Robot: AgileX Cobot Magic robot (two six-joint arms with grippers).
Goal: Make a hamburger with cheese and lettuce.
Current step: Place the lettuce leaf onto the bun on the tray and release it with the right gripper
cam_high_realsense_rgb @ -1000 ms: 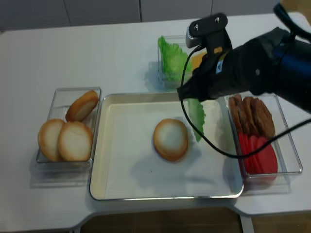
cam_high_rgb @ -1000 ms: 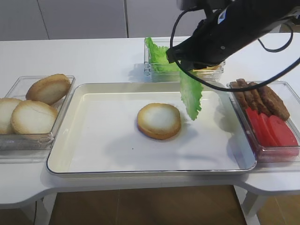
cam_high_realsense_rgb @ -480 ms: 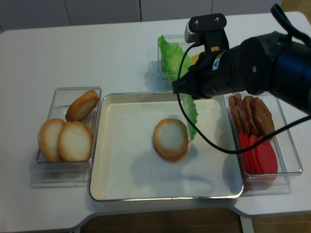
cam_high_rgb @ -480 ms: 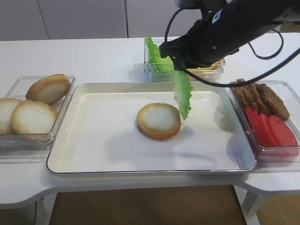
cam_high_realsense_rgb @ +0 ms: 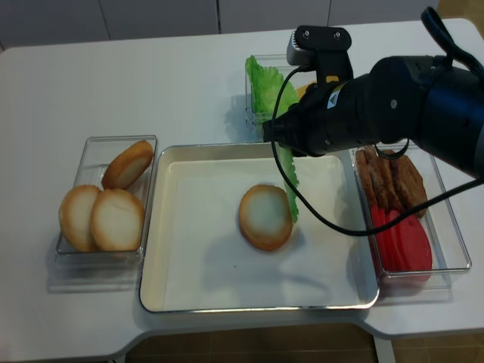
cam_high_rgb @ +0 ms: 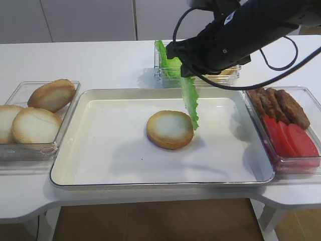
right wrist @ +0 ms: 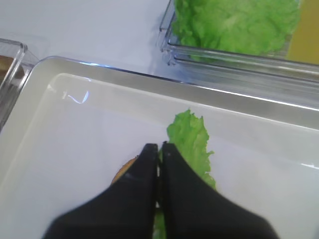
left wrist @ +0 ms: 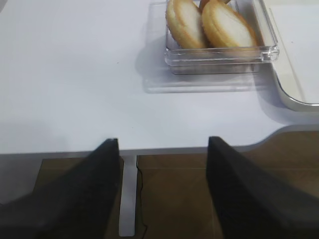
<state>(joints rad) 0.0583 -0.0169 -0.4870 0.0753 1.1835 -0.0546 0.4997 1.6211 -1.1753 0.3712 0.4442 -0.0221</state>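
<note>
My right gripper is going to release the green lettuce leaf flat on the bun half in the middle of the white tray (cam_high_realsense_rgb: 261, 221).
A bun half (cam_high_rgb: 170, 129) lies cut face up in the middle of the white tray (cam_high_rgb: 100, 165). My right gripper (cam_high_rgb: 183, 74) is shut on the top of a green lettuce leaf (cam_high_rgb: 190, 103), which hangs down edge-on, its lower tip by the bun's right rim. In the right wrist view the closed gripper (right wrist: 159, 147) pinches the leaf (right wrist: 192, 144) above the tray. Cheese (cam_high_realsense_rgb: 305, 92) shows as a yellow patch in the rear box, mostly hidden by the arm. In the left wrist view my left gripper (left wrist: 163, 142) is open and holds nothing, at the table's front left edge.
A clear box (cam_high_rgb: 168, 68) behind the tray holds more lettuce (right wrist: 234, 22). A box with three bun halves (cam_high_rgb: 35, 115) stands left of the tray. Right of it, a box (cam_high_rgb: 286, 125) holds brown patties and red slices.
The right gripper has carried the hanging lettuce leaf leftward, from over the tray's right part to the bun's right rim. The bun has not moved.
</note>
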